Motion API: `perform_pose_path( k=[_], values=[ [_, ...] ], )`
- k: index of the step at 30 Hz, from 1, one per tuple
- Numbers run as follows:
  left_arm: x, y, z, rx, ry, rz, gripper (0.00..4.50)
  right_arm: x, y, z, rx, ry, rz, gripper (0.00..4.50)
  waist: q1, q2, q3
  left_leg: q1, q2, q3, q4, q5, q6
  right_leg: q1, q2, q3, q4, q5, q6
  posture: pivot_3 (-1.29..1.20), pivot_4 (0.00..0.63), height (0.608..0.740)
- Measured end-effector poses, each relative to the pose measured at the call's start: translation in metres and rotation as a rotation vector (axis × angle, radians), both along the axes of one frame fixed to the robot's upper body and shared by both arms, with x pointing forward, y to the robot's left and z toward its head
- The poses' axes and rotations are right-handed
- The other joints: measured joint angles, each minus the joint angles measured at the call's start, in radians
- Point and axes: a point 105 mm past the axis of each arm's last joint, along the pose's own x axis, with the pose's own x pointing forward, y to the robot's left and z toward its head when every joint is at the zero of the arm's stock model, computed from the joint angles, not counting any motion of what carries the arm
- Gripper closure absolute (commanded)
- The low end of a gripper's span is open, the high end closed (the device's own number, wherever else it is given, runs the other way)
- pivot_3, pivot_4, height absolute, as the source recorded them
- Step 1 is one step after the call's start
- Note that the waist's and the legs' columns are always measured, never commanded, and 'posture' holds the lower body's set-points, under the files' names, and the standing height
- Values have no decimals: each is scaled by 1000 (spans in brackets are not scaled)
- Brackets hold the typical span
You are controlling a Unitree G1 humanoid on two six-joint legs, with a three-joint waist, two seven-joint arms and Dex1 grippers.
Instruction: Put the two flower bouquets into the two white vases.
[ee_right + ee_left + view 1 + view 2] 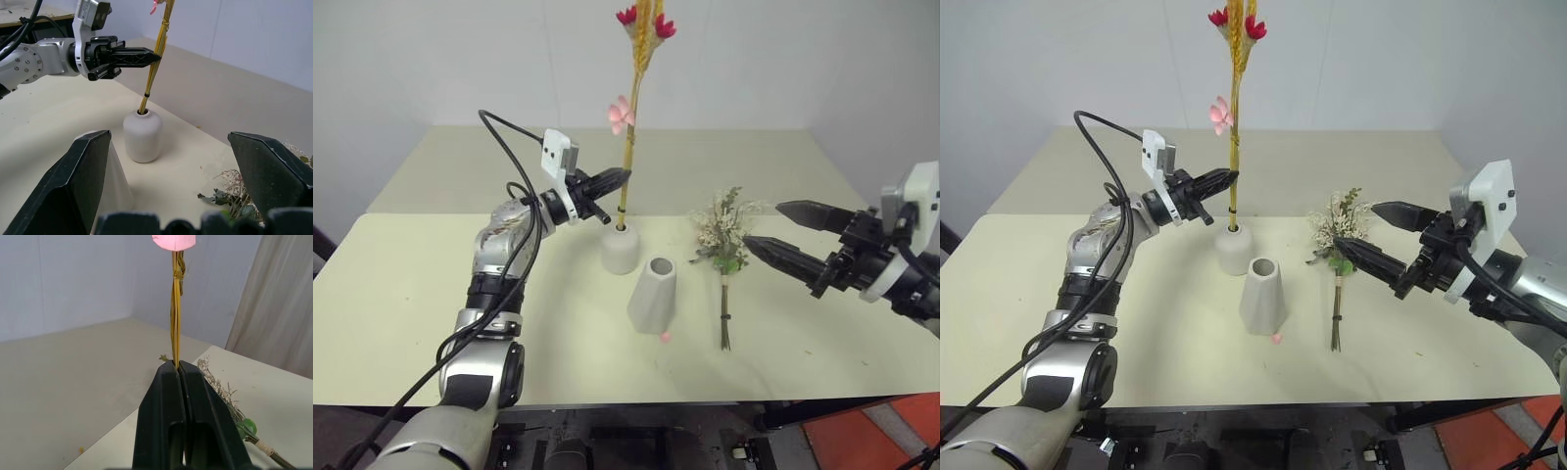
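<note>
Next, I release the slim bouquet with my left gripper deep inside the short rounded white vase (621,234), behind the taller tapered vase.
A slim bouquet of yellow stalks (629,147) with red and pink blossoms stands upright with its stem ends in the short rounded white vase (620,251). My left gripper (623,178) is shut on those stalks partway up, above the vase. The taller tapered white vase (653,295) stands just in front of it, with nothing in it. The bushy white-beige bouquet (725,247) with green leaves lies flat on the table to the right of the vases. My right gripper (766,227) hangs open above the table, right of that bunch, with nothing between its fingers.
A small pink petal (664,337) lies on the cream tabletop (431,294) in front of the tapered vase. A seam (421,214) runs across the table behind the vases. A pale wall stands beyond the far edge.
</note>
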Motion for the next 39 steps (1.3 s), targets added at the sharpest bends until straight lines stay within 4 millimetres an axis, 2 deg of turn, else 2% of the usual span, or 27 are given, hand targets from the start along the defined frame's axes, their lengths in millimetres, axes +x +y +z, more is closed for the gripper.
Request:
perform_pose_path(
  k=[39],
  values=[
    [-2,-3,-19,27,45,-11,4486,-1,0,-4,18,1,-13,0,0,0,0,0,0,0,0,0,0,0,0,0,0,0,0,0,150,740]
  ],
)
